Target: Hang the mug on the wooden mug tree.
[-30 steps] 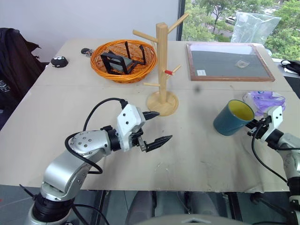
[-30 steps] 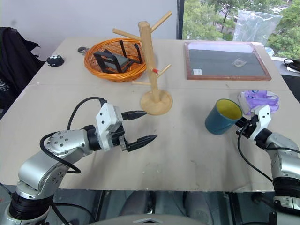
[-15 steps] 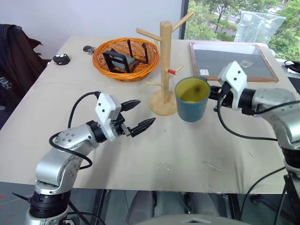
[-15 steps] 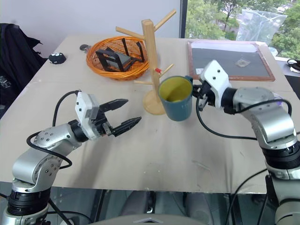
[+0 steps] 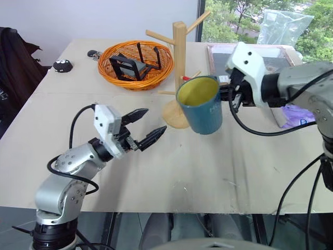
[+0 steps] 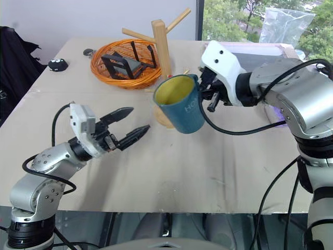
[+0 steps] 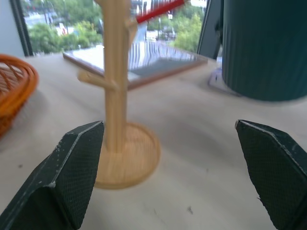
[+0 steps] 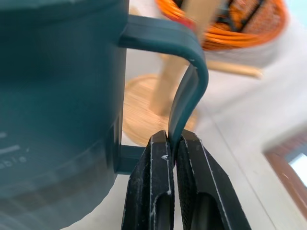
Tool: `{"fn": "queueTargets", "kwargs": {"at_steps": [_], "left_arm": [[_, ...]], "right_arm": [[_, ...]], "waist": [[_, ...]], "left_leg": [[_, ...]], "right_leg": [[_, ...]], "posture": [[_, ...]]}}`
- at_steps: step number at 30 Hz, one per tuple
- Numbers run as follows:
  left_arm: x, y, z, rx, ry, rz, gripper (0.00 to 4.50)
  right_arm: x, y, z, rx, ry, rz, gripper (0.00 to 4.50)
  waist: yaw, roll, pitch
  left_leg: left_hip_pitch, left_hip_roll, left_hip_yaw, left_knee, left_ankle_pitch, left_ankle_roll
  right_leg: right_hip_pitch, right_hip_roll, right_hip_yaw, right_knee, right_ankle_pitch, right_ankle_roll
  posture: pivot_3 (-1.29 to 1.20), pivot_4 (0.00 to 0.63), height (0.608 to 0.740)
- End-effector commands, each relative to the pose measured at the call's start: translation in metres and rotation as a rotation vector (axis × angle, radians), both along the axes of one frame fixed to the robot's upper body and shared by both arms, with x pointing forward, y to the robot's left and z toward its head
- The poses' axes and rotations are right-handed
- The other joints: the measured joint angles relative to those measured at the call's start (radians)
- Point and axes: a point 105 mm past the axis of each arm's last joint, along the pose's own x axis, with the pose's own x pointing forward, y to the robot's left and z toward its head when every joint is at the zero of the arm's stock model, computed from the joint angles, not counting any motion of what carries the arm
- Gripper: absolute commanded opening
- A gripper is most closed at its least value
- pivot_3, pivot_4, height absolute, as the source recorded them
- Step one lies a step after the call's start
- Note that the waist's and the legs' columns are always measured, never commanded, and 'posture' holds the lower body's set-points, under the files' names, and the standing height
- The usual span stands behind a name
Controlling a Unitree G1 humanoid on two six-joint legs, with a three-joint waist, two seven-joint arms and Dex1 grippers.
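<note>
Next, I let go of the mug with my right gripper on the red-tipped peg (image 5: 186, 99), so it hangs above the round base of the mug tree.
The teal-blue mug (image 5: 200, 107) with a yellow inside hangs in the air, tilted, just in front and to the right of the wooden mug tree (image 5: 179, 52). My right gripper (image 8: 173, 139) is shut on the mug's loop handle (image 8: 188, 86); in the left eye view the right gripper (image 5: 229, 95) sits to the right of the mug. The mug tree (image 7: 115, 72) stands upright on its round base, and a red-tipped peg shows near the mug's rim. My left gripper (image 5: 152, 122) is open and empty, low over the table to the left of the tree's base. It points toward the base.
An orange wicker basket (image 5: 135, 86) holding black items stands behind and left of the tree. A wooden-framed grey board (image 5: 218, 56) lies at the back right, partly behind my right arm. A purple packet (image 5: 294, 114) lies to the right. A small black object (image 5: 63, 65) sits far left.
My right gripper has lifted the mug from the table's right side and carried it up and left to the mug tree. The left gripper has drifted a little left, still open.
</note>
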Motion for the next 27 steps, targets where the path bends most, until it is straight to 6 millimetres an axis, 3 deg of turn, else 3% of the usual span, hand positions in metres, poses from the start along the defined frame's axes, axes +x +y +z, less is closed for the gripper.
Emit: {"fn": "queueTargets", "kwargs": {"at_steps": [1,12,27], "left_arm": [[-0.012,0.01,0.017,-0.044,-0.049,-0.035,4.5],[-0.015,0.013,0.026,-0.064,-0.103,-0.053,4.5],[-0.017,0.004,0.02,-0.084,-0.092,-0.059,4.5]], "right_arm": [[-0.001,0.009,0.016,-0.01,-0.028,-0.013,0.07],[0.018,0.014,0.013,-0.061,0.011,-0.106,0.07],[0.029,0.031,0.021,-0.058,-0.003,-0.092,0.07]], "waist": [[0.0,0.0,0.0],[-0.001,0.0,0.0],[-0.002,0.0,0.0]], "left_leg": [[0.0,0.0,0.0,0.0,0.0,0.0],[0.0,-0.002,0.0,0.0,0.001,-0.002],[0.0,-0.002,0.001,0.0,0.002,-0.004]], "right_leg": [[0.0,0.0,0.0,0.0,0.0,0.0],[0.0,0.0,0.0,0.0,0.0,0.0],[-0.001,0.0,0.0,0.001,0.0,0.0]], "posture": [[0.0,0.15,0.737],[0.0,0.15,0.737],[0.0,0.15,0.737]]}}
